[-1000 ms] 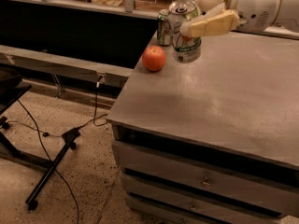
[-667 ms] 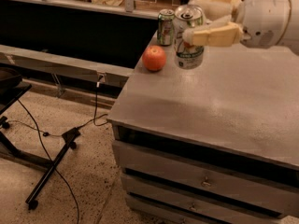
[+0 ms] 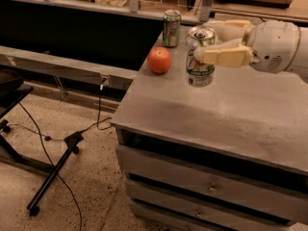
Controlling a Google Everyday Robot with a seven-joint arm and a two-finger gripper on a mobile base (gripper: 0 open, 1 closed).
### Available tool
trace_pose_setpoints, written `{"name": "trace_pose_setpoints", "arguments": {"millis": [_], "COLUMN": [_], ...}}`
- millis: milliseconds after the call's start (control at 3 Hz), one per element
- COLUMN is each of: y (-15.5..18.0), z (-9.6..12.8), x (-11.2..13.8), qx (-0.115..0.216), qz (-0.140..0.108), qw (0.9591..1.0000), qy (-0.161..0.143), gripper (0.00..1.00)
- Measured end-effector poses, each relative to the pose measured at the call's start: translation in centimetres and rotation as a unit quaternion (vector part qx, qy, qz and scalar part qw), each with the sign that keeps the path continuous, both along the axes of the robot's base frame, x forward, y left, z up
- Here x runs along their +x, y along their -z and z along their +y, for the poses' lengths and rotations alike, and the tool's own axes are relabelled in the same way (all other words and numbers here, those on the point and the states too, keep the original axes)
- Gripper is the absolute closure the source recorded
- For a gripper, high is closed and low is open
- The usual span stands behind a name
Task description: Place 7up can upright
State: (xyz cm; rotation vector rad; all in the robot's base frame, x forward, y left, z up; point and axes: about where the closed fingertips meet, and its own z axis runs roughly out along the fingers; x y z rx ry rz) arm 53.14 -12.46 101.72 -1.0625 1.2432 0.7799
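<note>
Next, I will lower and let go of the 7up can, now held above the table top in my gripper, leaving it upright on the grey table top just in front of the orange fruit [image 3: 179, 104].
The 7up can [image 3: 199, 67] is white-silver with green patches and a silver top. It is held upright over the back left of the grey table top [image 3: 231, 114], its base well above the surface. My gripper [image 3: 205, 41] reaches in from the right with cream fingers [image 3: 224, 57] on either side of the can's upper half, shut on it.
An orange round fruit [image 3: 159, 60] lies left of the can near the table's left edge. A darker green can [image 3: 171, 28] stands upright behind it. Drawers [image 3: 207, 186] sit under the table top. A black stand and cables [image 3: 57, 153] lie on the floor at left.
My gripper has moved the 7up can down and slightly to the right, toward the table surface. The orange and the green can have not moved.
</note>
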Motion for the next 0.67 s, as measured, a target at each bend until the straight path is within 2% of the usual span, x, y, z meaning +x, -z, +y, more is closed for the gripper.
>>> {"name": "trace_pose_setpoints", "arguments": {"millis": [333,667], "y": [2.0,5.1], "z": [1.1,2.3], "x": [0.2,0.5], "qx": [0.037,0.067], "qz": [0.013,0.016], "qw": [0.9991,0.9974], "qy": [-0.015,-0.018], "gripper": [1.0,1.0]}}
